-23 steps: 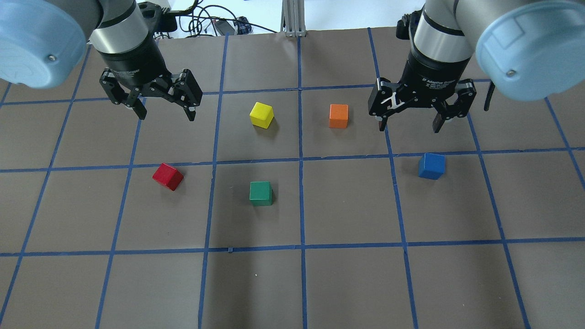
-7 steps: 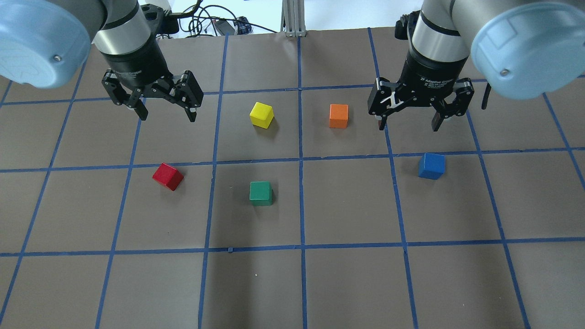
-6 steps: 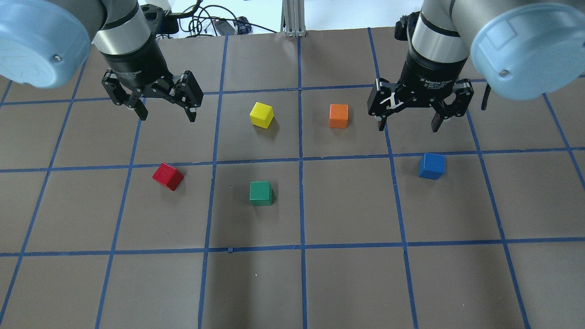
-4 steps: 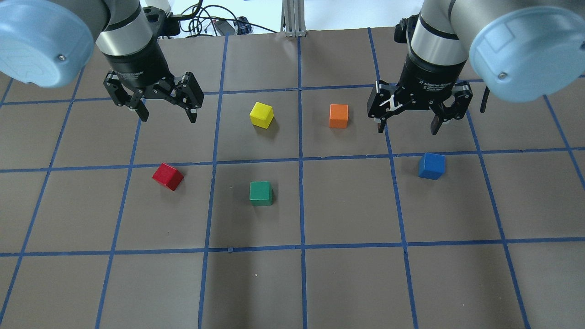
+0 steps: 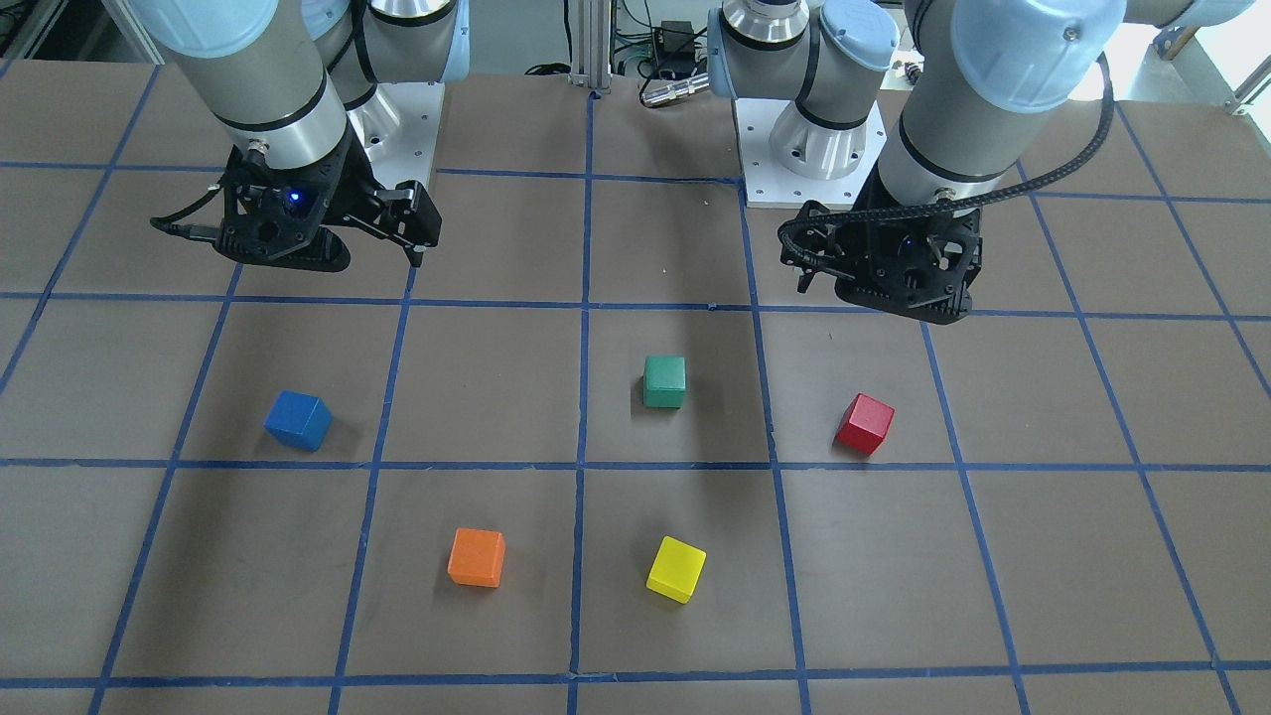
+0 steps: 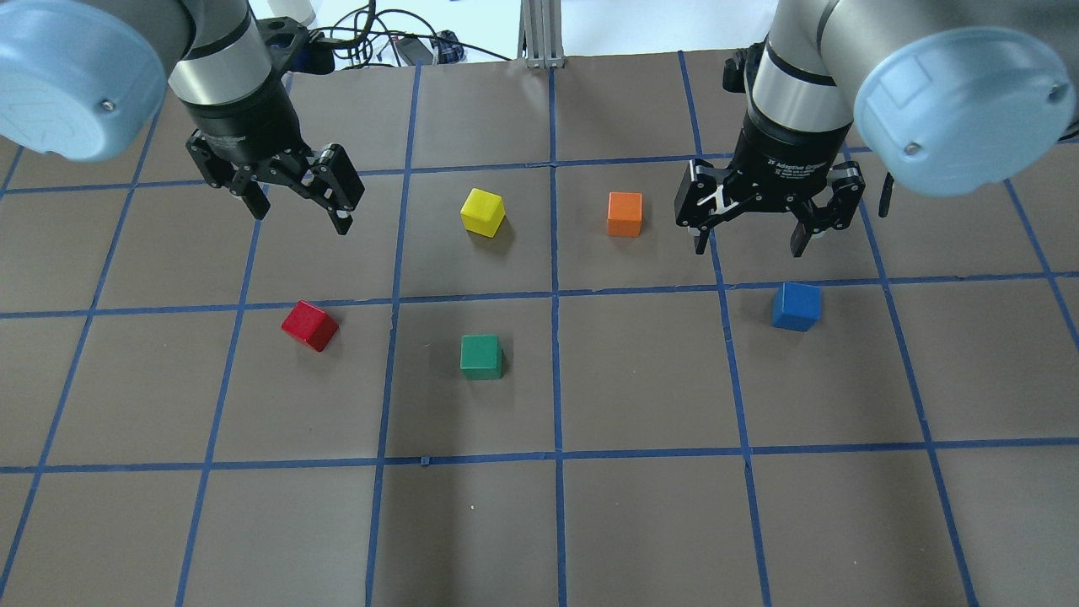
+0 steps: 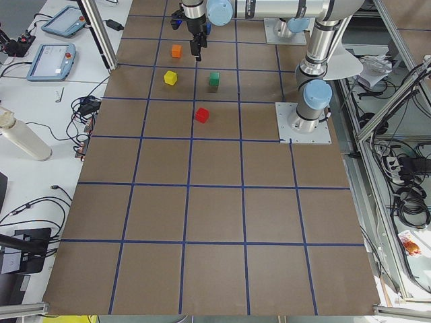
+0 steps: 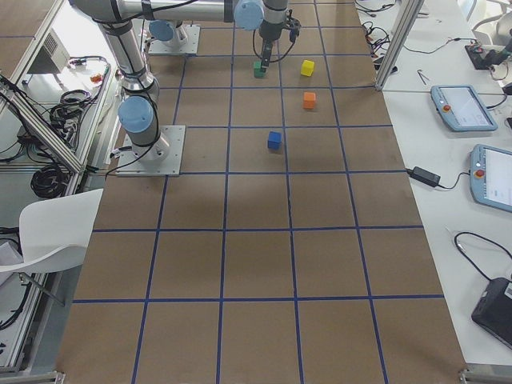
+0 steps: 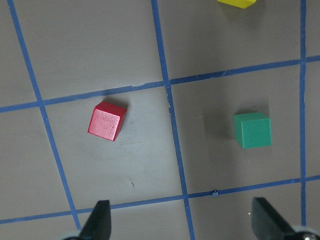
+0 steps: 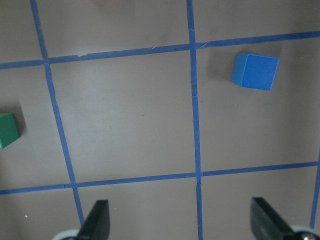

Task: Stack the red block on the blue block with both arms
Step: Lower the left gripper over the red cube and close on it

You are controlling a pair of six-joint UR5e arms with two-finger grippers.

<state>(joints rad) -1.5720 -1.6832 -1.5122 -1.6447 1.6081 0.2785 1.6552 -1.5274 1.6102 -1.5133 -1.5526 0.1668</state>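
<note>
The robot's left gripper will close on two opposite sides of the red block (image 5: 865, 424) (image 9: 107, 120), because that block has to go onto the blue block.
The red block (image 6: 309, 325) lies on the brown table, left of centre, rotated against the tape grid; it also shows as the red block (image 9: 106, 121) and the red block (image 5: 864, 423). My left gripper (image 6: 300, 217) hangs open and empty above the table, beyond the red block. The blue block (image 6: 796, 305) sits at the right, seen too as the blue block (image 10: 255, 71) and the blue block (image 5: 297, 419). My right gripper (image 6: 747, 247) hovers open and empty just beyond the blue block. The two blocks are far apart.
A green block (image 6: 481, 356) sits between the red and blue ones. A yellow block (image 6: 483, 211) and an orange block (image 6: 625, 213) lie farther back, between the grippers. Blue tape lines grid the table. Cables (image 6: 396, 42) run along the far edge.
Both grippers have sunk a little toward the table. The left one has turned slightly, and the right one has only come straight down. No block has moved.
</note>
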